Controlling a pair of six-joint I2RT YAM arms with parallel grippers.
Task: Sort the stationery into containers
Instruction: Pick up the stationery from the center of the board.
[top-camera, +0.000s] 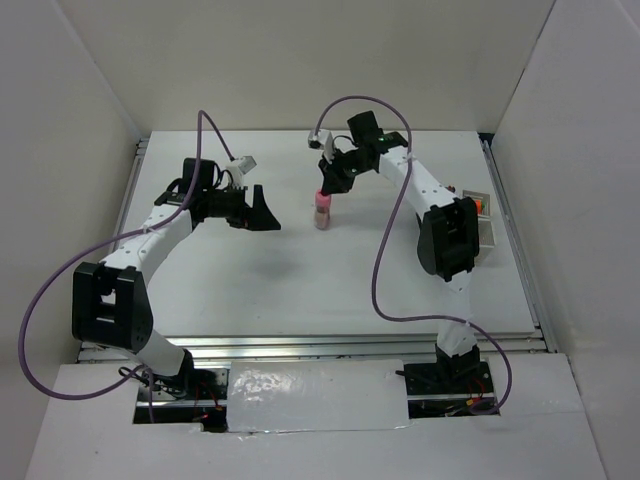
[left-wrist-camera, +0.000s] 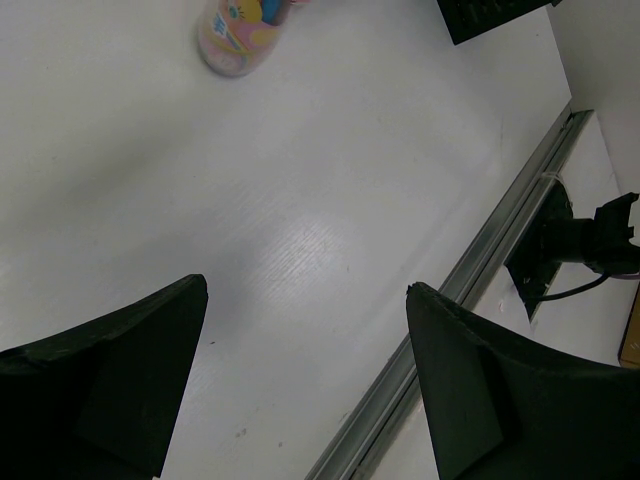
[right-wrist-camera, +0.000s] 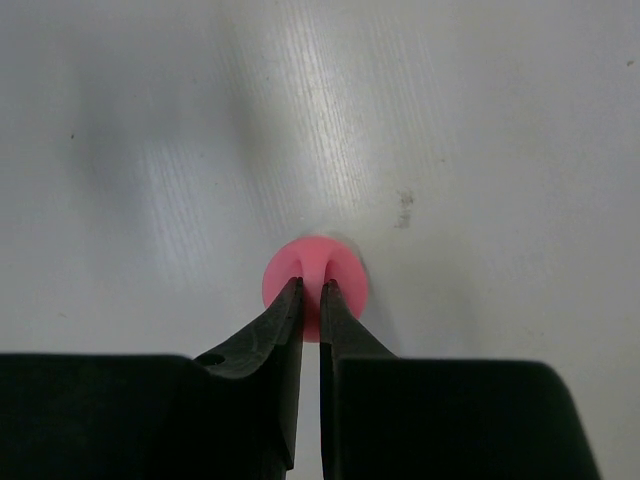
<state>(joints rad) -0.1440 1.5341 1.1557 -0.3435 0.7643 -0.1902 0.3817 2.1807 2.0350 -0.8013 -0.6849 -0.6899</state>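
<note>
Next, my right gripper lets go of the pink-capped cylinder next to the nearer white-grey tray (top-camera: 446, 231), at the spot where the arm covers the table.
A stubby cylinder (top-camera: 322, 212) with a pink cap (right-wrist-camera: 343, 272) and a printed body is upright at the middle of the table. It also shows at the top of the left wrist view (left-wrist-camera: 236, 36). My right gripper (top-camera: 328, 186) (right-wrist-camera: 312, 287) comes straight down on it and is shut on a ridge of the pink cap. I cannot tell whether its base touches the table. My left gripper (top-camera: 266, 213) (left-wrist-camera: 305, 300) is open and empty, a short way left of the cylinder, jaws wide apart over bare table. A black mesh basket is partly in view at the top right of the left wrist view.
A low white-grey tray (top-camera: 488, 232) with something orange-red (top-camera: 484, 206) by it lies at the right edge, partly behind the right arm. A metal rail (left-wrist-camera: 480, 260) runs along the table edge. White walls enclose the table.
</note>
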